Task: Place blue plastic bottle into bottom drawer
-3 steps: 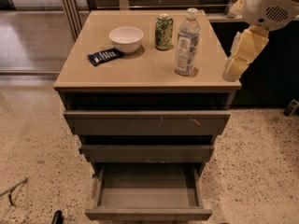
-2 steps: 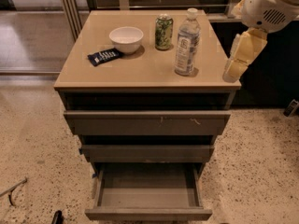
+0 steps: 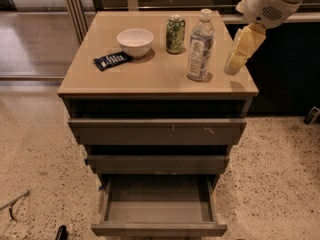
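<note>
The blue plastic bottle is my next target. Next, I move my gripper to the upper half (image 3: pixel 203 36) of the bottle, below its white cap, and close it there.
The plastic bottle (image 3: pixel 200 46) stands upright on the right side of the cabinet top, clear with a white cap and a blue-white label. My gripper (image 3: pixel 234 64), yellowish under a white wrist, hangs just to the right of the bottle near the cabinet's right edge, apart from it. The bottom drawer (image 3: pixel 158 229) is pulled out and open, and nothing shows inside it.
A green patterned can (image 3: pixel 175 34) stands just left of the bottle, toward the back. A white bowl (image 3: pixel 135 42) and a dark snack packet (image 3: pixel 113 60) lie on the left of the cabinet top (image 3: pixel 150 79). The two upper drawers (image 3: pixel 157 131) are slightly out.
My gripper has moved a little left, closer to the bottle. The bottle, can, bowl and drawers have not moved.
</note>
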Robot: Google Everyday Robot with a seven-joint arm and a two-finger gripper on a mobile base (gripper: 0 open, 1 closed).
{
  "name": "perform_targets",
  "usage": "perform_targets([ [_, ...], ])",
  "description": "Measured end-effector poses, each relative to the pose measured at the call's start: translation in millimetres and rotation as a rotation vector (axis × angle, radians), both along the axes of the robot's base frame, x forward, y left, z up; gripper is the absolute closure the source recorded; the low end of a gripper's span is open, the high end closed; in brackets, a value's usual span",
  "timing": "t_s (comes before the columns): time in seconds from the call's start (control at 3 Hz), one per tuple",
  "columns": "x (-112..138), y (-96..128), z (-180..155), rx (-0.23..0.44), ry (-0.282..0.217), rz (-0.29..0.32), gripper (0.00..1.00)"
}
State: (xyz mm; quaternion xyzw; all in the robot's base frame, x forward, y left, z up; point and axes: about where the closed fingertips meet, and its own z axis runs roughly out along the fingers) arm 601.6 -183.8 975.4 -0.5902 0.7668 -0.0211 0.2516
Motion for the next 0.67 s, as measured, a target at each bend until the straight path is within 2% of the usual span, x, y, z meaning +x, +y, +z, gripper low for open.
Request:
perform_targets([
  [0.67,56,13,-10,0.105,0.0,0.008,0.0],
])
